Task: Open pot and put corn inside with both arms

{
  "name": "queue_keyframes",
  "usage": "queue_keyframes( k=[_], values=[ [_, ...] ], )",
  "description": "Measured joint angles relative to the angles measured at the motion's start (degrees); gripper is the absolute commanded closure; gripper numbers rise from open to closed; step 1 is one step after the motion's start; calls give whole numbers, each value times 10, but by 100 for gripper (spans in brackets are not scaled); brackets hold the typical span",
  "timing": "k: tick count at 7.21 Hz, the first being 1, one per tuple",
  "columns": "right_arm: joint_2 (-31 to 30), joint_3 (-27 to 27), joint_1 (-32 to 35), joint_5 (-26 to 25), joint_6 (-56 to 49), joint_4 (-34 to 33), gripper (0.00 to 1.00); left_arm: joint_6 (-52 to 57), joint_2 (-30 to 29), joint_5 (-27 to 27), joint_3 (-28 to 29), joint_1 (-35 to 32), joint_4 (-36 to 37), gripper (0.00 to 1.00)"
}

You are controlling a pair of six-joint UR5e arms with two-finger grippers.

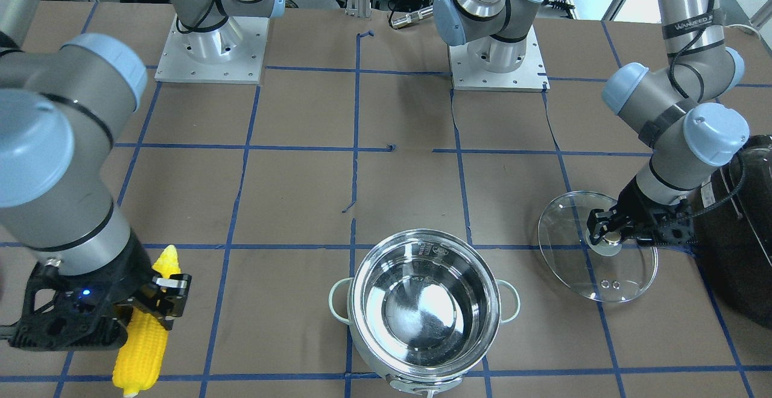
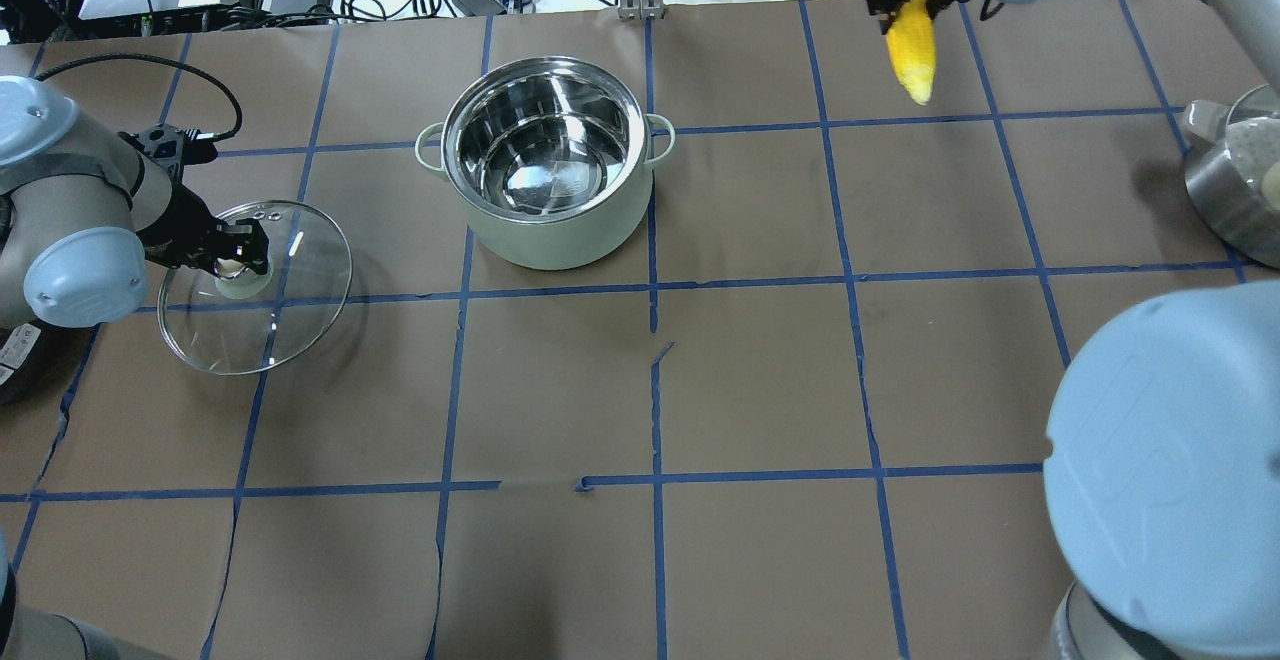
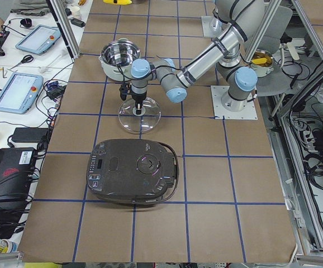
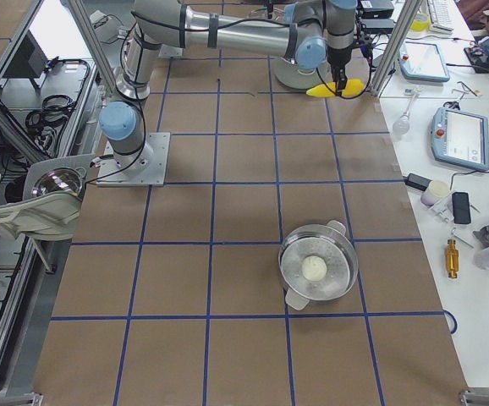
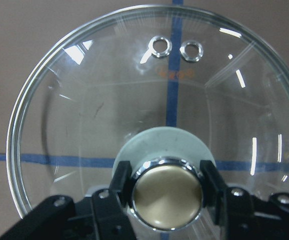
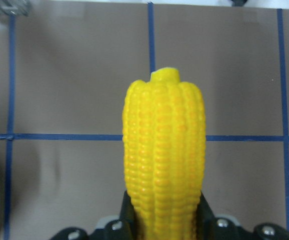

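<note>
Next, my right gripper lets go of the yellow corn over the middle of the pot's shiny bottom (image 1: pixel 423 325).
The pot (image 1: pixel 362 277) stands open and empty at the table's front middle; it also shows in the overhead view (image 2: pixel 560 235). Its glass lid (image 1: pixel 573 223) lies on the robot's left of the pot, low over the brown paper (image 2: pixel 290 280). My left gripper (image 1: pixel 612 236) is shut on the lid's brass-coloured knob (image 5: pixel 168 192), one finger on each side. My right gripper (image 1: pixel 158 301) is shut on the yellow corn (image 1: pixel 145 325) at the front left of the table. In the right wrist view the cob (image 6: pixel 164 150) sticks out past the fingers over the paper.
A large black glossy appliance (image 1: pixel 742 235) lies just beside the left wrist and the lid. Another metal pot (image 2: pixel 1230 190) stands on the table, beyond the corn. The two arm bases (image 1: pixel 211 54) (image 1: pixel 497 60) are at the robot's side. Blue tape lines cross the brown paper.
</note>
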Motion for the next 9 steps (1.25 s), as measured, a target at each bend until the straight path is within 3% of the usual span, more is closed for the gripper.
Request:
queue_keyframes(
  k=[3, 4, 8, 9],
  values=[
    [42, -80, 100, -4, 111, 16, 100, -1, -6, 1, -2, 1, 0, 61],
    [64, -98, 126, -1, 143, 11, 100, -3, -8, 2, -3, 2, 0, 54],
    [121, -117, 194, 39, 202, -44, 100, -12, -9, 7, -6, 3, -2, 45],
    [134, -117, 200, 46, 204, -56, 90, -11, -9, 8, -7, 4, -2, 41]
  ],
)
